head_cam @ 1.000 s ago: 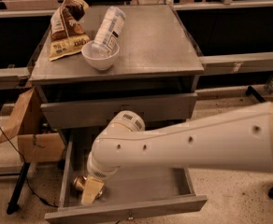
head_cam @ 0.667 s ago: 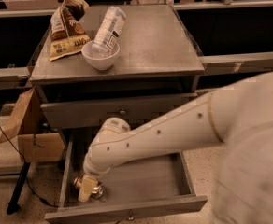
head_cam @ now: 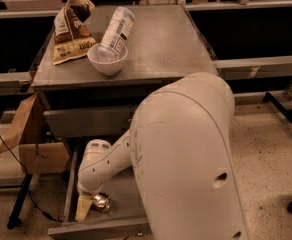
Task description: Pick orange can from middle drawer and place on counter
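The robot's gripper needs to grasp the body of the orange can point(head_cam: 100, 201), which is lying by the front corner of the open middle drawer.
The orange can point(head_cam: 102, 202) lies on its side on the floor of the open middle drawer point(head_cam: 93, 229), near its front left corner. My gripper point(head_cam: 87, 207) is down inside the drawer at the can; one pale finger point(head_cam: 82, 208) shows just left of the can, touching or almost touching it. My big white arm point(head_cam: 186, 154) reaches down from the right and hides most of the drawer. The counter point(head_cam: 161, 39) is the grey metal top of the cabinet above.
On the counter stand a white bowl point(head_cam: 107, 59) with a white printed container point(head_cam: 118, 28) leaning in it, and a brown snack bag point(head_cam: 71, 29) at the left. A cardboard box point(head_cam: 36, 144) sits left of the cabinet. A closed grey drawer front point(head_cam: 86, 121) lies above the open drawer.
My arm has swung closer to the camera and hides more of the drawer. The gripper has moved down into the front left of the drawer, beside the can.
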Available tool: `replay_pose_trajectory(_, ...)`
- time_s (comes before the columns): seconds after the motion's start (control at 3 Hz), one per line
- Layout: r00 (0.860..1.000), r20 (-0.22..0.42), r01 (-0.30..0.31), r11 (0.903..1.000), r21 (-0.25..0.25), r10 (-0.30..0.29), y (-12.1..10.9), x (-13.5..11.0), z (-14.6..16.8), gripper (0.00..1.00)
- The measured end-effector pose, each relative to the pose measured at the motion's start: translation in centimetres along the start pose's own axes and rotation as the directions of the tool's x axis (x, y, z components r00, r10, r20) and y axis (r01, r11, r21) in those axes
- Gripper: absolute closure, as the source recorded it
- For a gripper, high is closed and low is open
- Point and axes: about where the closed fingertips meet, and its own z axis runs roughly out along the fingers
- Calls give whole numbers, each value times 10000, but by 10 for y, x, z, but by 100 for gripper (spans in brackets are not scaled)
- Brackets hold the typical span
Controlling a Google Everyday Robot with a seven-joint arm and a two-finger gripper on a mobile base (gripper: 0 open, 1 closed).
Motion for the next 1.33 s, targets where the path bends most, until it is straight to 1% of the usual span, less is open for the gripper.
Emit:
replay_pose_trajectory(0.33, 10000, 0, 3, 10000, 0, -3, 0, 0, 0, 0)
replay_pose_trajectory(0.67, 9991, 408, -116, 9999, -37, 118, -3, 0, 7, 0)
replay_pose_trajectory(1.0, 9966, 769, -301, 9995, 84, 293, -16, 0, 16, 0)
replay_pose_trajectory(1.33, 9925, 1096, -572, 9982, 159, 551, -31, 7, 33, 0)
